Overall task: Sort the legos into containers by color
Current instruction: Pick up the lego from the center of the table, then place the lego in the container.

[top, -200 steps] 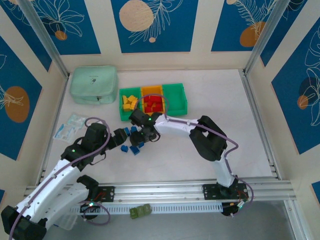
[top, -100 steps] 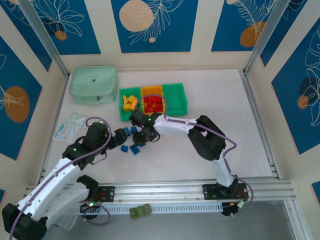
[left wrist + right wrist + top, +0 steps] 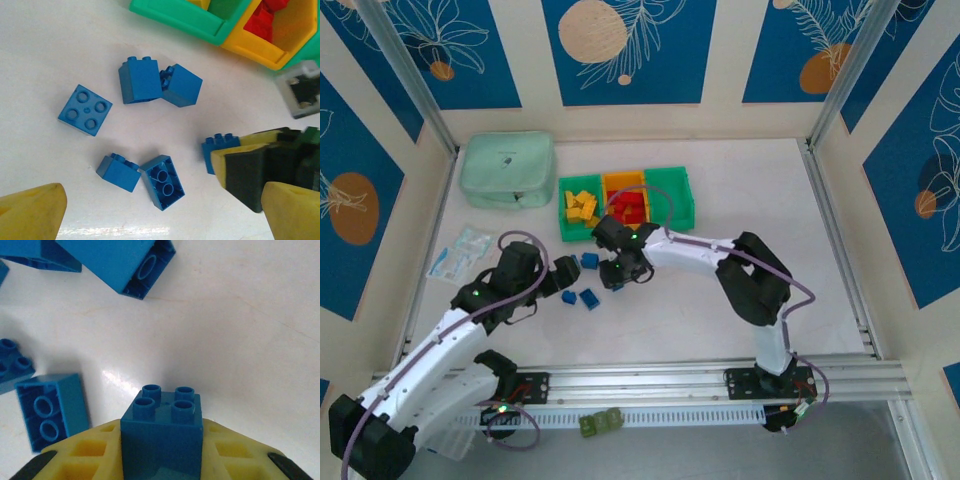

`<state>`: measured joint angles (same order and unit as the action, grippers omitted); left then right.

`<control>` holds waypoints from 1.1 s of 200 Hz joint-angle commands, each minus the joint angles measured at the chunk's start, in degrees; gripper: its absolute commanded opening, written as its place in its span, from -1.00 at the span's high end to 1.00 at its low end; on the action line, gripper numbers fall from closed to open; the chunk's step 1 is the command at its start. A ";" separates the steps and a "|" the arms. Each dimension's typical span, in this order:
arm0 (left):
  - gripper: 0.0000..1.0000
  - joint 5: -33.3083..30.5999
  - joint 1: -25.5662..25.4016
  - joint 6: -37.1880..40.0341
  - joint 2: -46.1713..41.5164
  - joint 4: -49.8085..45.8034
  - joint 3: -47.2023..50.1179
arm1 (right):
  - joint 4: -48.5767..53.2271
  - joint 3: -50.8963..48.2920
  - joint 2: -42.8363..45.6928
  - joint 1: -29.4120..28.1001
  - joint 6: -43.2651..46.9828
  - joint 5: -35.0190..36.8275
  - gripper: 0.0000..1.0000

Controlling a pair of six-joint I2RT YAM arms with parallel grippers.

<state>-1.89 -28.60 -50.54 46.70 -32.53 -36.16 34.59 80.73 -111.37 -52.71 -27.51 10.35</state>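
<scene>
Next, I release the blue four-stud brick, now just in front of the containers, from my right gripper inside the empty green bin (image 3: 667, 199), toward the side where its orange neighbour is.
Several blue legos lie loose on the white table, among them a stud-up square one (image 3: 85, 109), a touching pair (image 3: 140, 80) and an upturned brick (image 3: 162, 182). My right gripper (image 3: 162, 460) is shut on a blue four-stud brick (image 3: 163, 432); from above this gripper (image 3: 620, 272) sits just in front of the containers (image 3: 625, 205). The left green bin (image 3: 578, 208) holds yellow legos, the orange middle bin (image 3: 626, 205) red ones, and the right green bin (image 3: 671, 198) looks empty. My left gripper (image 3: 162, 215) hangs open over the blue bricks, its yellow fingertips (image 3: 31, 210) far apart.
A mint-green zip pouch (image 3: 507, 170) lies at the back left and a clear plastic packet (image 3: 460, 250) at the left. An olive-green knobbly block (image 3: 601, 423) sits on the front rail. The two grippers are close together beside the loose blue bricks (image 3: 588, 298).
My right gripper has shifted right and slightly back toward the bins with the blue brick in it. The left arm has edged slightly closer to the blue bricks.
</scene>
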 commanded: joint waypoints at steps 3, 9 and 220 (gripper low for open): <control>-0.99 3.28 0.66 0.89 0.79 2.68 -1.74 | 2.24 -1.53 6.52 1.50 -0.62 1.04 0.47; -0.99 3.95 0.58 0.80 1.06 3.50 -1.64 | 2.84 -1.69 7.57 2.12 -0.55 1.59 0.47; -0.99 3.12 -10.13 3.16 24.13 19.07 -13.58 | 4.45 23.27 -9.11 28.53 6.15 6.63 0.38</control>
<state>2.00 -38.30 -49.34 69.63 -15.29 -46.81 37.32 99.77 -117.89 -24.99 -22.55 16.75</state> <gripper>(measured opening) 0.993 0.327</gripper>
